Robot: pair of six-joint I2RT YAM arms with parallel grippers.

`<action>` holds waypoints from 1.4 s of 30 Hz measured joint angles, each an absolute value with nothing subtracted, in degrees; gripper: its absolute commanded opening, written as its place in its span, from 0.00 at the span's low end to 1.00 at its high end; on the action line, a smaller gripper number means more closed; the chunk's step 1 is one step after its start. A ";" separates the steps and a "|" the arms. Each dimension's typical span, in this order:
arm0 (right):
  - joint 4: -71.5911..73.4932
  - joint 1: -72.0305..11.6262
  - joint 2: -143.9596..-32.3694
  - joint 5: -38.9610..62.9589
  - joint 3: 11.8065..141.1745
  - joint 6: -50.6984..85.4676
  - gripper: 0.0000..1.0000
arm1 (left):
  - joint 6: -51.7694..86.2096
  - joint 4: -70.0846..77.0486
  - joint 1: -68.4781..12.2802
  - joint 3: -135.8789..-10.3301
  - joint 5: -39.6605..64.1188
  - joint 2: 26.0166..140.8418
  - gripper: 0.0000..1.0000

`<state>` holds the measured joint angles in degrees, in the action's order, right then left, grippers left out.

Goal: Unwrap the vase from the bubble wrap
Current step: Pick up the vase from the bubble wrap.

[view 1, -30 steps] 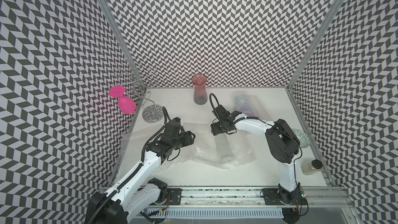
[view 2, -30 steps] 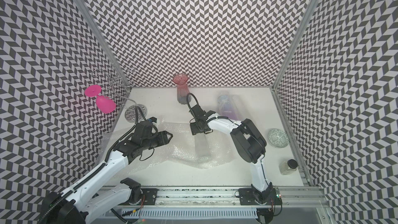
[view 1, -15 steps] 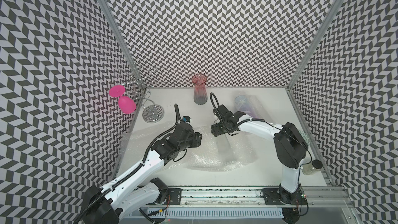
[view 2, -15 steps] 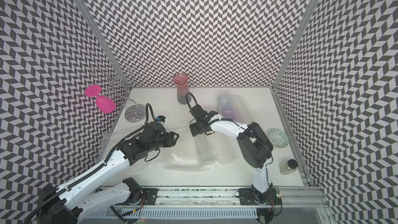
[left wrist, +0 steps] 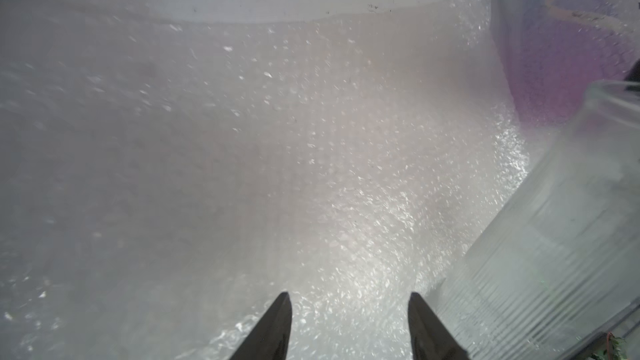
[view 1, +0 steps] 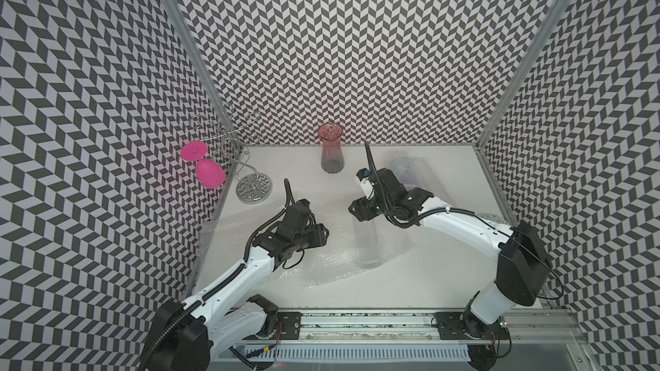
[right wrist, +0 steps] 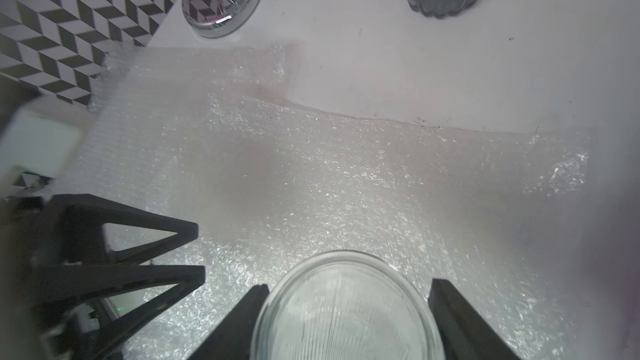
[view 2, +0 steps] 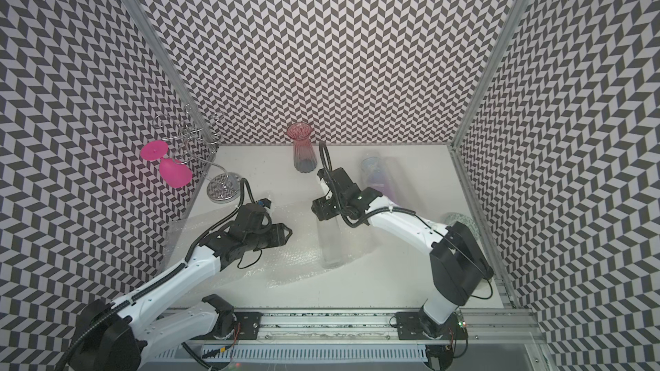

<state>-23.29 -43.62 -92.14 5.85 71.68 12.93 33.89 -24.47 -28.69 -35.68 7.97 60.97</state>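
Next, my right gripper releases the clear glass vase so it stands on the bubble wrap (view 1: 363, 251), close to the bubble wrap's front edge.
A clear ribbed glass vase (view 1: 368, 244) is held tilted over the spread bubble wrap (view 1: 321, 262), bare of wrapping. My right gripper (view 1: 360, 213) is at its mouth. In the right wrist view my right gripper (right wrist: 349, 285) is shut on the vase rim (right wrist: 346, 261), one finger on each side. My left gripper (view 1: 323, 237) hovers low over the bubble wrap (left wrist: 311, 167), left of the vase (left wrist: 554, 237). In its wrist view my left gripper (left wrist: 348, 297) is open with only wrap under the gap.
A red-to-grey vase (view 1: 331, 153) stands at the back wall. A purple bundle in bubble wrap (view 1: 410, 173) lies behind my right wrist. A wire rack (view 1: 253, 189) holding a pink glass (view 1: 209, 171) stands back left. A glass dish (view 2: 459, 221) sits far right.
My left gripper has moved right across the wrap toward the vase, and the wrap now lies flatter. My right gripper stays at the vase's mouth while its elbow has swung right.
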 measured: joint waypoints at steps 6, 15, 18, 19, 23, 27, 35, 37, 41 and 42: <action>-16.45 -43.62 -83.94 5.87 63.64 12.08 0.00 | 32.82 -23.40 -28.69 -35.68 9.80 64.97 0.53; -10.70 -43.62 -80.05 5.85 59.40 10.02 0.00 | 32.64 -22.11 -28.58 -34.87 11.09 67.53 0.52; -9.96 -43.62 -79.66 6.04 59.37 9.08 0.00 | 32.64 -21.87 -28.58 -34.52 11.25 67.94 0.52; -9.74 -43.62 -79.33 6.04 59.22 8.75 0.00 | 32.64 -21.87 -28.58 -34.48 11.25 68.12 0.52; -9.37 -43.68 -77.30 5.63 58.48 7.29 0.00 | 32.67 -21.56 -28.58 -34.46 11.25 68.79 0.52; -7.07 -44.25 -75.40 3.42 56.34 5.65 0.00 | 32.67 -21.28 -28.58 -34.39 11.27 69.12 0.52; -3.01 -46.13 -75.13 0.21 51.20 4.54 0.07 | 32.86 -21.04 -28.58 -34.26 11.42 69.32 0.52; -1.85 -46.61 -75.00 -0.51 50.50 4.47 0.20 | 32.97 -20.78 -28.56 -33.89 11.70 69.32 0.52; -0.78 -46.81 -73.91 -0.89 49.12 4.49 0.39 | 33.08 -20.60 -28.56 -33.15 11.84 69.25 0.52; -0.78 -46.83 -73.65 -0.89 48.88 4.49 0.43 | 33.08 -20.58 -28.56 -33.10 11.86 69.21 0.52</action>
